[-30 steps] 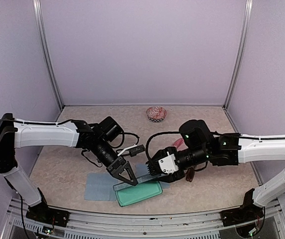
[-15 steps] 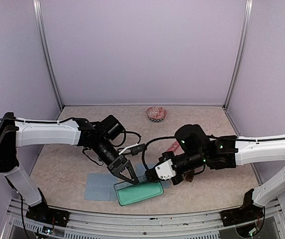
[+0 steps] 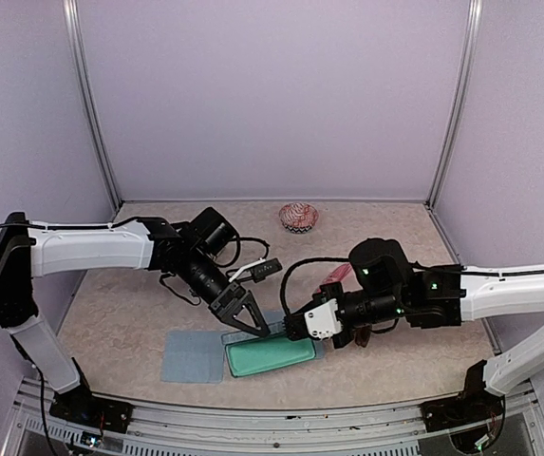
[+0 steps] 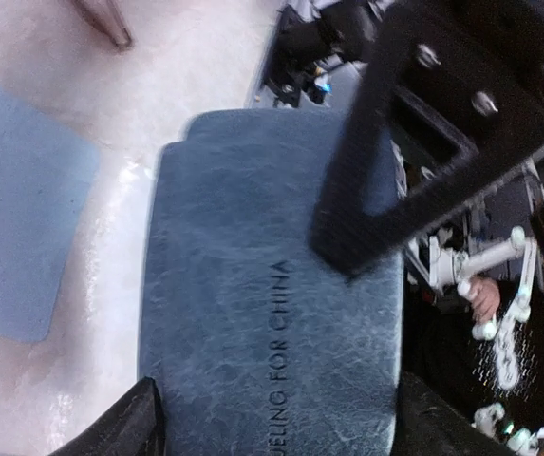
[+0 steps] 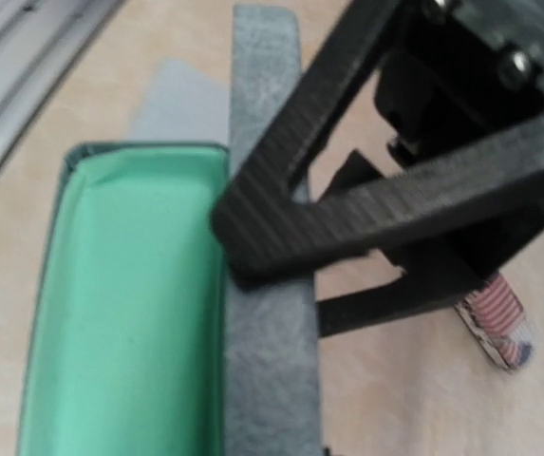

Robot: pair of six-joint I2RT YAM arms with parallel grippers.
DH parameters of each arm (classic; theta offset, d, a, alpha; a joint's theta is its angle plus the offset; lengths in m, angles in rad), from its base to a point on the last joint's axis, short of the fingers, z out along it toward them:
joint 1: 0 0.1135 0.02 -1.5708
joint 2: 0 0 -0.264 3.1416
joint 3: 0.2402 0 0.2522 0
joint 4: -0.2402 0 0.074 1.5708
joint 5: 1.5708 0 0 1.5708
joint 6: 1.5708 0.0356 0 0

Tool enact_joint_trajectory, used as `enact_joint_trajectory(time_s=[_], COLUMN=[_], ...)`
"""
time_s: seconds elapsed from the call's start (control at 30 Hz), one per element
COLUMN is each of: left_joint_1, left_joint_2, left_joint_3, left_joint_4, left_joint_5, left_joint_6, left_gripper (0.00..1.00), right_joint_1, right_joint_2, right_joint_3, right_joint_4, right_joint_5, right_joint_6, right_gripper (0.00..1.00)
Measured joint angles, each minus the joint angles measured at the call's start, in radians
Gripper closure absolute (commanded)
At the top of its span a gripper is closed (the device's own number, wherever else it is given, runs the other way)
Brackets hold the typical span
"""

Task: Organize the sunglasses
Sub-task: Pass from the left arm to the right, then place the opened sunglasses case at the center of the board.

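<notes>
I should use my right gripper to set the open hard case down on the table [image 3: 261, 280], in between the pink-red sunglasses and the striped case.
The blue-teal hard case [image 3: 270, 357] lies open near the front, its green inside [image 5: 120, 313] facing up. Its blue-grey lid [image 4: 253, 313] stands behind. My left gripper [image 3: 245, 321] is open, with its fingers either side of the lid [image 4: 276, 427]. My right gripper [image 3: 296, 328] is at the lid's right end. One of its fingers [image 4: 366, 199] lies on the lid's outer face and the other is hidden behind the lid. The pink-red sunglasses [image 3: 333, 275] lie behind my right arm. The dark reddish-brown pair [image 3: 362, 335] shows partly under my right wrist.
A flat blue cloth [image 3: 191, 356] lies left of the case and shows in the right wrist view [image 4: 25, 237]. The patterned pouch [image 3: 298, 217] sits at the back centre. The metal front rail [image 3: 253, 418] runs just below the case.
The case has shifted slightly back and turned more level with the front edge. My left gripper rose a little. My right gripper closed on the lid's end.
</notes>
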Motion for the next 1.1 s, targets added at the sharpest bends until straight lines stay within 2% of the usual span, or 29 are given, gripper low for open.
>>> enact_joint_trajectory(time_s=[0.03, 0.07, 0.23, 0.47, 0.77, 0.93, 1.1], left_joint_1=[0.007, 0.018, 0.100, 0.221, 0.333, 0.356, 0.374], left_joint_2=[-0.002, -0.005, -0.042, -0.136, -0.258, -0.260, -0.260], left_joint_3=[0.005, 0.015, 0.057, 0.120, 0.143, 0.137, 0.111], left_joint_4=[0.012, 0.022, 0.085, 0.137, 0.189, 0.201, 0.219], left_joint_5=[-0.012, -0.029, -0.142, -0.354, -0.590, -0.632, -0.653], left_joint_6=[-0.016, -0.028, -0.110, -0.200, -0.306, -0.346, -0.381], left_gripper=[0.04, 0.02, 0.01, 0.01, 0.01, 0.01, 0.01], right_joint_1=[-0.001, -0.001, -0.023, -0.148, -0.325, -0.428, -0.481], right_joint_2=[-0.009, -0.018, -0.025, -0.008, 0.196, 0.342, 0.462], right_joint_3=[-0.006, -0.012, -0.033, -0.033, 0.039, 0.145, 0.220], right_joint_4=[0.009, 0.011, 0.013, 0.067, 0.175, 0.225, 0.247], right_joint_5=[0.016, 0.031, 0.054, 0.032, -0.116, -0.254, -0.344], right_joint_6=[0.003, 0.003, 0.013, 0.043, 0.050, 0.036, 0.021], right_gripper=[1.00, 1.00, 1.00, 1.00, 1.00, 1.00, 1.00])
